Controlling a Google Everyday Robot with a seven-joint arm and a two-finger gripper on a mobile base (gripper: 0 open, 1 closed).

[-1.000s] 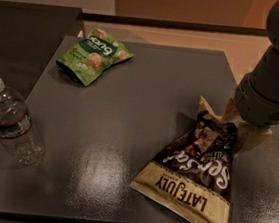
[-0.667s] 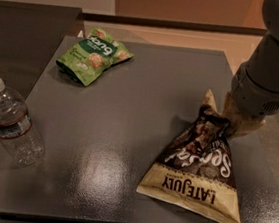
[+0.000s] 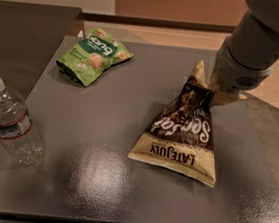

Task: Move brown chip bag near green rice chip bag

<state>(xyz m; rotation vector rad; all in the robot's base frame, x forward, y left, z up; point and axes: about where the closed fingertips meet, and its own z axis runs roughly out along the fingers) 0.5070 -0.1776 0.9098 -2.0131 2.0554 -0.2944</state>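
My gripper has the brown chip bag. It will let go of it on the table (image 3: 129,78) close against the inner side of the green rice chip bag.
The brown chip bag (image 3: 182,131) lies right of the table's middle, "LATE JULY" end towards me, its far top corner bunched up and raised. My gripper (image 3: 213,90) is at that top corner, under the big grey wrist (image 3: 243,65), and is shut on the bag's corner; the fingers are mostly hidden by the wrist. The green rice chip bag (image 3: 95,53) lies flat at the table's far left, well apart from the brown bag.
A clear plastic water bottle (image 3: 10,121) with a white cap stands at the table's left near edge. The dark grey table (image 3: 96,179) reaches well past the brown bag on the right. A darker surface adjoins on the left.
The gripper has moved left and away from me with the brown bag's corner in it. The bag has slid along towards the table's middle. The green bag and bottle have not moved.
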